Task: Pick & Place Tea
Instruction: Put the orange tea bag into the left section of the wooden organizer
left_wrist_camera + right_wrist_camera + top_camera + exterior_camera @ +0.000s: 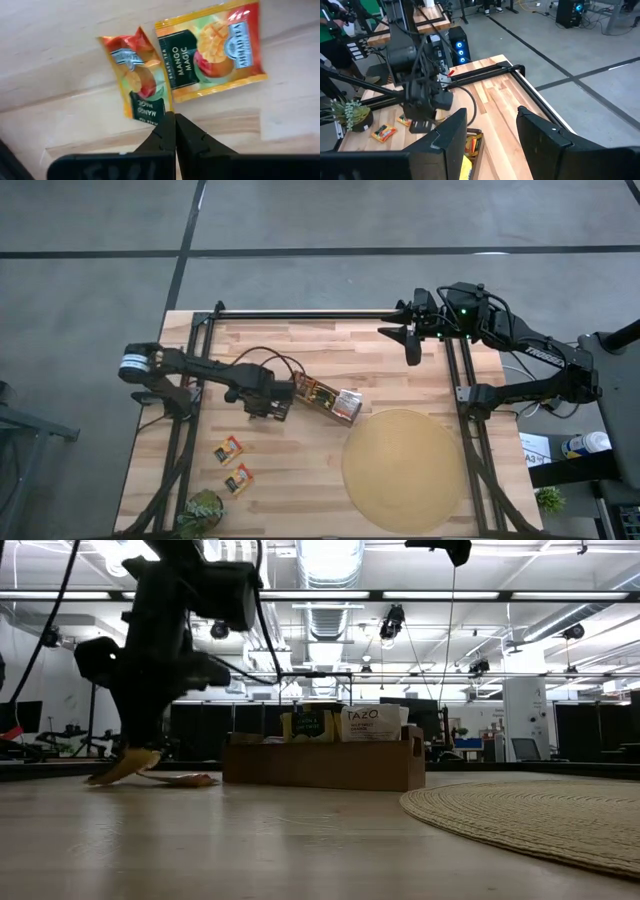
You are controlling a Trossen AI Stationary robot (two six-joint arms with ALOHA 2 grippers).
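Observation:
Next, my left gripper will rise shut and empty, leaving the tea sachet on top of the other sachet (280, 407) (237, 27) next to the brown wooden box.
My left gripper (171, 117) points down over the table's left half, shut on an orange-red tea sachet (135, 75). My arm hides this sachet in the high view. Another sachet (210, 50) lies flat on the wood beside it. Two sachets (228, 449) (238, 479) lie flat nearer the front edge. The brown wooden box (325, 397) stands just right of the gripper, with sachets upright in it. My right gripper (412, 345) hangs open and high at the far right, holding nothing. My left gripper pinches one corner of the sachet (156, 114) between its two fingertips, coming from above with the fingers pointing down. The sachet (125, 765) hangs slanted below the fingers. Its low end is close to the table, and I cannot tell whether it touches.
A big round tan mat (403, 470) covers the near right of the table. A small potted plant (203, 512) stands at the near left edge. Dark frame rails (300, 314) run along the far edge and both sides.

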